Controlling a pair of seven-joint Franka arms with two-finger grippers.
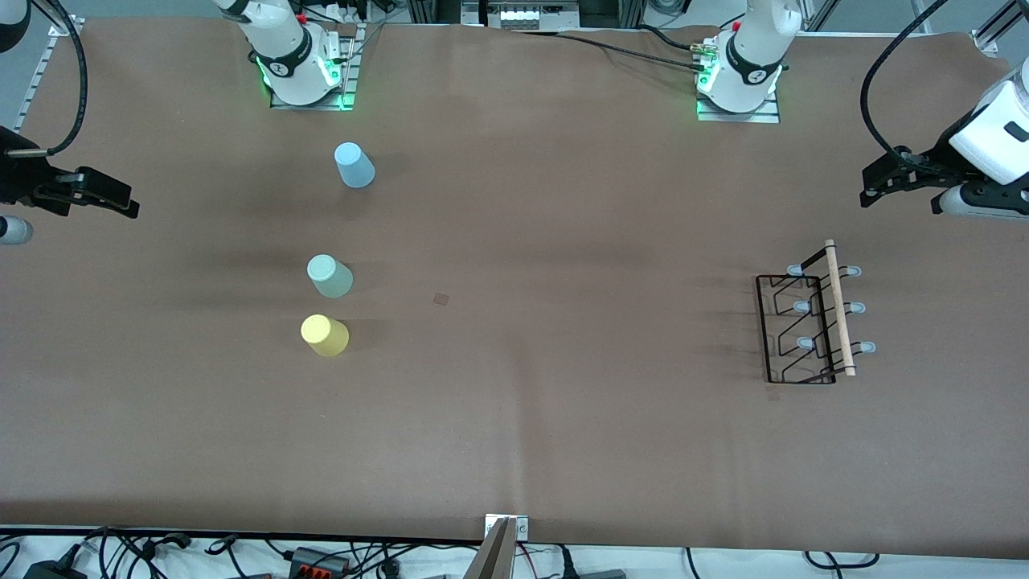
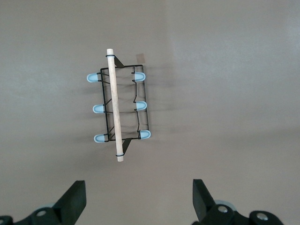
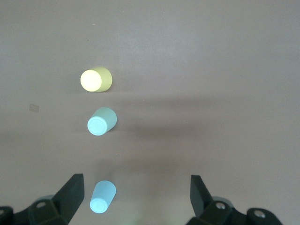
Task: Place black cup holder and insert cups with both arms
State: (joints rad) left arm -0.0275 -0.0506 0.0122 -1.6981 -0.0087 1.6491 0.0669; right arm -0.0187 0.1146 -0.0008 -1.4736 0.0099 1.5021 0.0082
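The robot's left gripper needs to close on the black cup holder's wooden rod [image 1: 835,293] [image 2: 116,116], between the middle pegs and the pegs nearest the robots' bases.
The black cup holder [image 1: 810,326], a wire rack with a wooden rod and light-blue-tipped pegs, rests on the table toward the left arm's end. In the left wrist view the cup holder [image 2: 123,110] lies well ahead of the open left gripper [image 2: 139,197]. The left gripper [image 1: 872,183] hovers off the holder's side nearest the robots' bases. Three cups stand upside down toward the right arm's end: light blue [image 1: 354,165], pale green [image 1: 330,276], yellow [image 1: 325,334]. The right gripper [image 1: 112,197] hangs open and empty at the table's edge. Its wrist view shows the blue cup [image 3: 102,197], green cup [image 3: 101,121] and yellow cup [image 3: 96,79].
A brown mat [image 1: 514,386] covers the table. A small dark patch [image 1: 440,298] marks its middle. The arms' bases [image 1: 301,68] [image 1: 739,76] stand along the edge farthest from the front camera. Cables [image 1: 321,555] run along the nearest edge.
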